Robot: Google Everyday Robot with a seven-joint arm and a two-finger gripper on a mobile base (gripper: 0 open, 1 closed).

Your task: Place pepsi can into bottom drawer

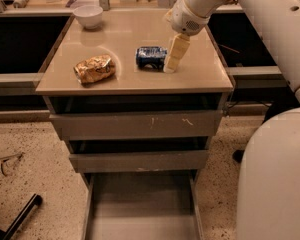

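Observation:
My gripper needs to grip the pepsi can next at its far end [163, 58], the one away from the golden-brown snack bag.
The pepsi can [150, 57], dark blue with white markings, lies on its side on the beige cabinet top [130, 79]. My gripper [171, 60] hangs from the white arm right beside the can's right end, its cream fingers [174, 53] pointing down to the counter. I cannot tell if it touches the can. The bottom drawer [140, 209] is pulled open below and looks empty.
A crinkled golden-brown snack bag [94, 68] lies left of the can. A white bowl [88, 16] sits at the back left of the top. Two upper drawers [135, 125] are closed. A black chair base [20, 216] lies on the speckled floor at left.

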